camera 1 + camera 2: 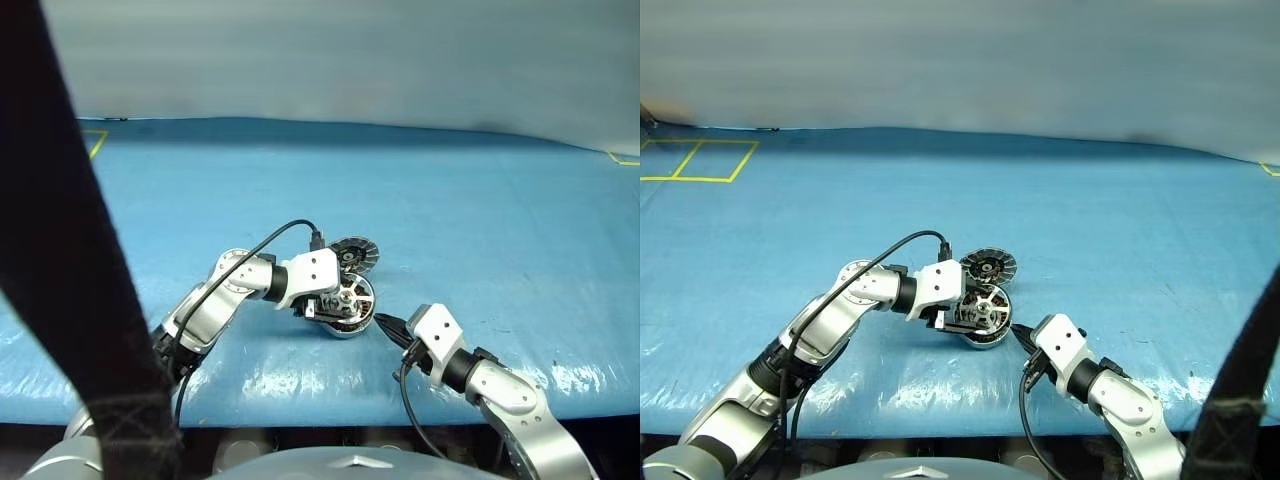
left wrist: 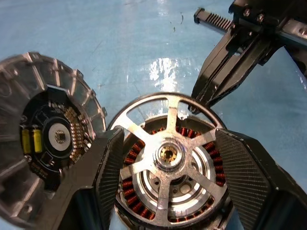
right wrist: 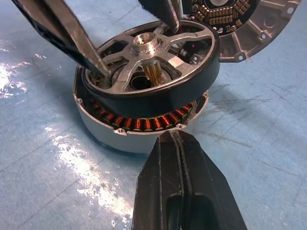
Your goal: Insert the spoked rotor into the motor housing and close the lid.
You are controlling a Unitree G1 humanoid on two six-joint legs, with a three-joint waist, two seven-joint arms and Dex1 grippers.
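The rim of the spoked rotor is tilted above the motor housing between my left gripper's fingers, so next I open my left gripper and take the rotor around its middle (image 3: 145,44).
The spoked rotor (image 2: 168,153), dark-rimmed with silver spokes, rests tilted on top of the motor housing (image 3: 129,129). Copper windings show below its raised rim. My left gripper (image 2: 169,136) is open over the rotor, one finger near each side of the rim. My right gripper (image 3: 175,139) is shut, and its tip rests against the housing's side wall. In the left eye view it shows just right of the housing (image 1: 385,323). The lid (image 1: 355,253) lies ribbed face up, dark centre showing, touching the housing's far side.
Everything sits on a blue mat (image 1: 450,200) close to the table's front edge (image 1: 300,400). Yellow tape squares (image 1: 690,160) mark the far left corner. A black strap (image 1: 60,250) hangs across the left of the left eye view.
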